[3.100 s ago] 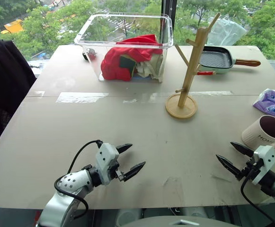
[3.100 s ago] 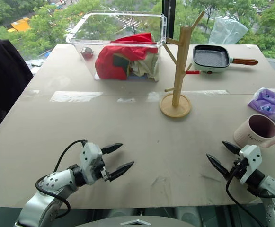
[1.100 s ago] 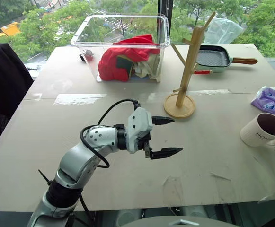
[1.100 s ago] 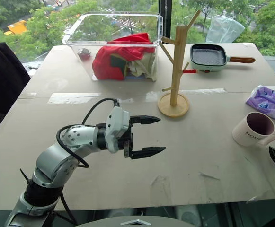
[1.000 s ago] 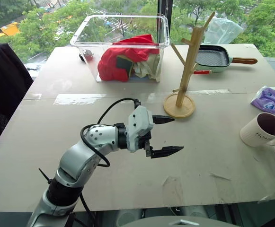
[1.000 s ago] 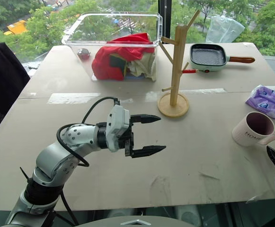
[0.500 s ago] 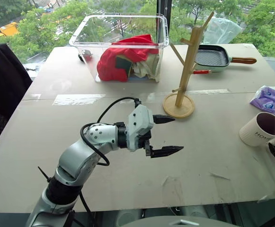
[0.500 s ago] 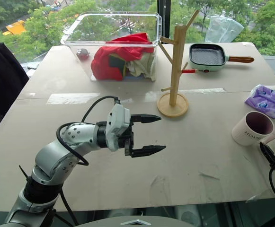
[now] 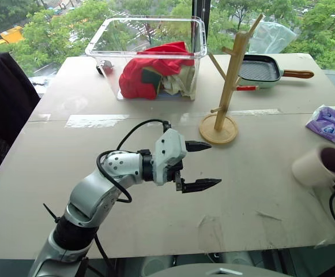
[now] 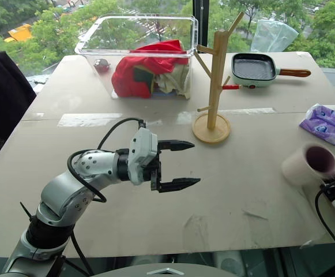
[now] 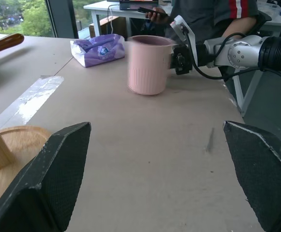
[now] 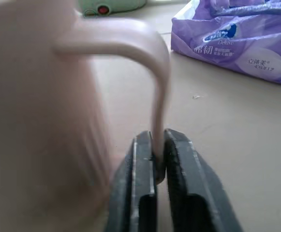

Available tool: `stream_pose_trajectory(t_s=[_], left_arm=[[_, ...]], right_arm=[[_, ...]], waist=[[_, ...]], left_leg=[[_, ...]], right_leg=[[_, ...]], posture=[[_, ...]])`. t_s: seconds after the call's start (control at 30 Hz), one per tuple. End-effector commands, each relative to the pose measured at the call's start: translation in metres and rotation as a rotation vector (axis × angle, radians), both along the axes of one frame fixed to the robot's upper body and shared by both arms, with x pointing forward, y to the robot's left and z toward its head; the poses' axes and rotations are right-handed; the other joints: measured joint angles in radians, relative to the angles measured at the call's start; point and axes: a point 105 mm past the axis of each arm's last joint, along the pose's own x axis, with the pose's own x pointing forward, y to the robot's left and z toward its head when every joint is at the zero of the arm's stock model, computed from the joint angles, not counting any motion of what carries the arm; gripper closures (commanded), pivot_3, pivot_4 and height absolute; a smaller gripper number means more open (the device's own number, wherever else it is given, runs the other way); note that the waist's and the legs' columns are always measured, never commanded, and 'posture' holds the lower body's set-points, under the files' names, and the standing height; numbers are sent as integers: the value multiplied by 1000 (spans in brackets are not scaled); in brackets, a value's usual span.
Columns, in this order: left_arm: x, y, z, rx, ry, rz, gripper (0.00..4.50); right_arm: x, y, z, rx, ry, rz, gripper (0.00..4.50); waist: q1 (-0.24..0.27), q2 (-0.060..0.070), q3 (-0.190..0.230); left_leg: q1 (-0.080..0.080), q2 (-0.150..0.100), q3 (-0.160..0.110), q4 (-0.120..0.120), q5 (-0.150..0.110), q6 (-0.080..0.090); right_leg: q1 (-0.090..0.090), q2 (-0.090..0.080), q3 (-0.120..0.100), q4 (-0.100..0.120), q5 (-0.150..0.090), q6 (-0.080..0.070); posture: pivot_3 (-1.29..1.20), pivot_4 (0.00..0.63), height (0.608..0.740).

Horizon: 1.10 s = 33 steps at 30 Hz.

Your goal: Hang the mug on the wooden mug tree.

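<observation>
The pink mug will hang just below the red-tipped peg of the wooden mug tree (image 9: pixel 240 113) when my right gripper lets it go.
The pink mug (image 9: pixel 315 165) with a dark inside stands near the table's right edge. My right gripper (image 12: pixel 158 147) is shut on the lower part of its handle (image 12: pixel 160 82), the thin loop pinched between both fingers. The left wrist view shows the mug (image 11: pixel 147 65) upright, with that gripper (image 11: pixel 181 54) at its side. My left gripper (image 9: pixel 213 163) hovers open and empty over the middle of the table, pointing right. The wooden mug tree (image 9: pixel 228 81) stands on its round base (image 10: pixel 211 130) at centre back, well left of the mug, its pegs bare.
A clear plastic bin (image 9: pixel 151 34) with red cloth sits at the back. A green pan (image 9: pixel 262 70) lies behind the tree, and a purple tissue pack (image 9: pixel 329 124) lies behind the mug. A dark garment (image 9: pixel 3 104) hangs at the left. A person (image 11: pixel 213 14) stands beyond the table's right side.
My right gripper has come forward to the mug's handle and shut on it. The mug has shifted slightly. The left arm has stayed where it was.
</observation>
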Motion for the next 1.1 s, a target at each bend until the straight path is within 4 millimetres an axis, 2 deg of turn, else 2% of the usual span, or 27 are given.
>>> stream_pose_trajectory(t_s=[0.03, 0.13, 0.2, 0.33, 0.53, 0.67, 0.83, 0.97, 1.1], left_arm=[[-6, -1, 10, -24, -64, -7, 0], [-3, 1, 8, -56, -53, 24, 0], [0, 5, 3, -79, -46, 55, 0], [7, 15, -5, -255, -53, 196, 0], [6, 21, -9, -415, -78, 296, 0], [4, 21, -1, -508, -102, 348, 0], [1, 25, 2, -544, -136, 350, 0], [1, 27, 3, -554, -154, 356, 0], [1, 25, 2, -557, -168, 356, 0]], right_arm=[[2, 6, 16, -31, -36, 22, 4465], [5, 14, 26, -70, -39, 55, 4465], [8, 26, 36, -171, -22, 136, 4465], [29, 66, 85, -329, -63, 308, 4465], [47, 111, 129, -587, -90, 492, 4465], [63, 126, 153, -720, -83, 611, 4465], [83, 134, 178, -837, -85, 725, 4465], [94, 137, 187, -893, -79, 769, 4465], [104, 152, 195, -954, -88, 839, 4465]], waist=[[0, 0, 0], [0, 0, 0], [-3, 1, 0], [-9, 6, 1], [8, 3, 2], [8, 3, 4], [3, 1, 5], [4, 1, 5], [1, 1, 6]], left_leg=[[0, 0, 0, 0, 0, 0], [0, 0, 0, 0, 0, 0], [0, 0, 0, 0, 0, 0], [0, 0, 4, 0, 0, 0], [0, 0, -1, 2, 0, 0], [-2, 0, 0, 2, 0, 0], [-2, 0, 1, 1, 0, 1], [-3, 0, -1, 1, 0, 0], [-3, 0, 0, 1, 0, 0]], right_leg=[[0, 0, 0, 0, 0, 0], [0, 0, 0, 0, 0, 0], [0, 0, 0, 0, 0, 0], [0, -1, 4, 0, 0, 0], [-1, 0, -1, 1, 1, 1], [-1, -1, 0, -1, 1, 1], [-2, -2, 0, -2, 1, 1], [-2, -2, -2, -2, 1, 2], [-3, -3, -1, -2, 1, 1]], posture=[[0, 150, 740], [0, 150, 740], [0, 150, 740], [0, 150, 740], [0, 150, 740], [0, 150, 740], [0, 150, 740], [0, 150, 740], [0, 150, 740]])
